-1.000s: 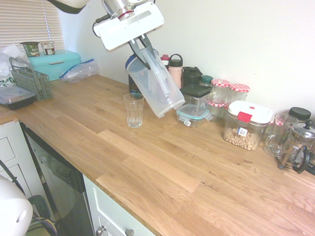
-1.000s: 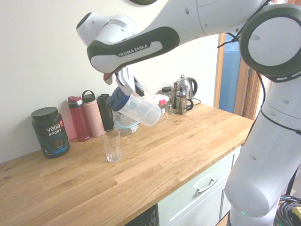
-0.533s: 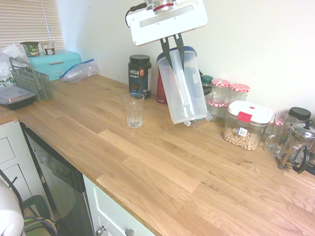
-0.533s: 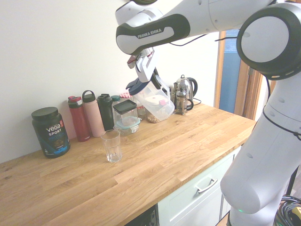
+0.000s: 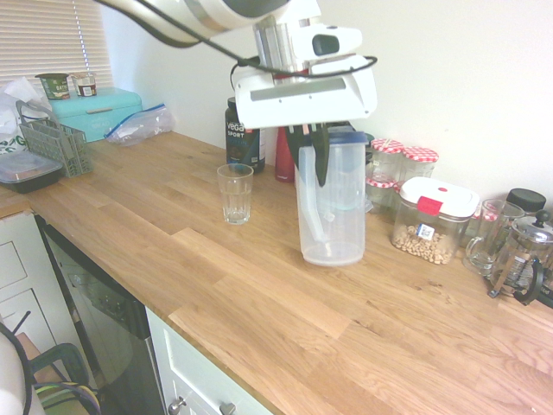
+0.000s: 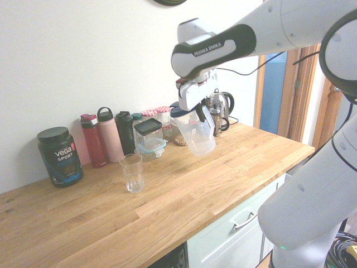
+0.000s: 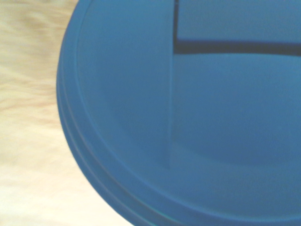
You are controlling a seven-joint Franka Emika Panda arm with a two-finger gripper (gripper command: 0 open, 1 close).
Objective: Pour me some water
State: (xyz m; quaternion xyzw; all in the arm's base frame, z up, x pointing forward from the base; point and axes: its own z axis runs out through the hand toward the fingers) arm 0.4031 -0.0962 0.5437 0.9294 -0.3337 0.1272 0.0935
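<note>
I will set the pitcher down with my gripper on the wooden counter [image 6: 208,157] in front of the French press.
A clear plastic pitcher [image 5: 333,207] with a blue lid is held slightly tilted, its base just above the wooden counter [image 5: 259,303], to the right of an upright clear drinking glass [image 5: 234,193]. My gripper [image 5: 311,154] comes down from above and is shut on the pitcher's handle. From the other side the pitcher [image 6: 196,131] hangs under the gripper [image 6: 198,111], well right of the glass [image 6: 131,172]. The blue lid [image 7: 188,117] fills the wrist view. I cannot tell whether the glass holds water.
Along the back wall stand a black protein tub [image 6: 59,156], drink bottles [image 6: 110,134], food containers [image 5: 432,220], a French press [image 5: 523,255] and a kettle [image 6: 220,111]. A teal bread box [image 5: 93,111] and a dish rack [image 5: 56,143] sit at the far left.
The pitcher has swung from tilted near the glass to nearly upright. It has moved right, away from the glass, and down toward the counter, still held.
</note>
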